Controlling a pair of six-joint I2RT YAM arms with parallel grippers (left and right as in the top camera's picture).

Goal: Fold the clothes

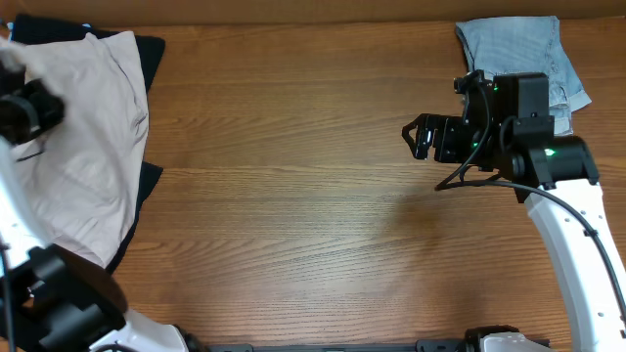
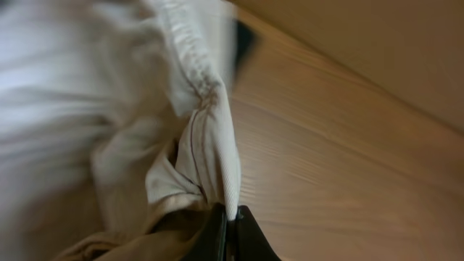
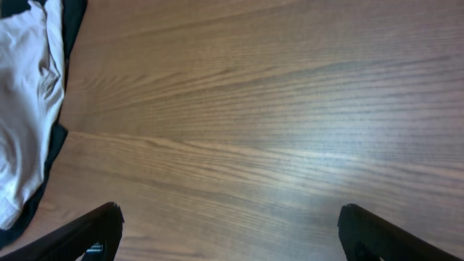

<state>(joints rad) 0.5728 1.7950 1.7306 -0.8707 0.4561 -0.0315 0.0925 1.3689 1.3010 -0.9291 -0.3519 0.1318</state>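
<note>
I will let go of the beige shorts with my left gripper on the bare wood [image 1: 282, 127] between the black garment and the denim shorts.
The beige khaki shorts [image 1: 88, 147] lie spread at the table's left, on top of a black garment [image 1: 149, 54]. My left gripper [image 1: 27, 110] is shut on a fold of the beige shorts [image 2: 206, 138]; its jaws [image 2: 230, 217] pinch a pale seam edge. Light-blue denim shorts [image 1: 514, 49] lie at the back right. My right gripper [image 1: 423, 137] is open and empty above bare wood in front of the denim shorts. In the right wrist view its fingers [image 3: 228, 232] are wide apart, and the beige shorts [image 3: 25, 87] show at far left.
The wooden table [image 1: 313, 225] runs between the two piles. A tan wall borders the table's back edge [image 2: 377, 51]. The black garment's edge [image 3: 54, 145] sticks out beside the beige shorts.
</note>
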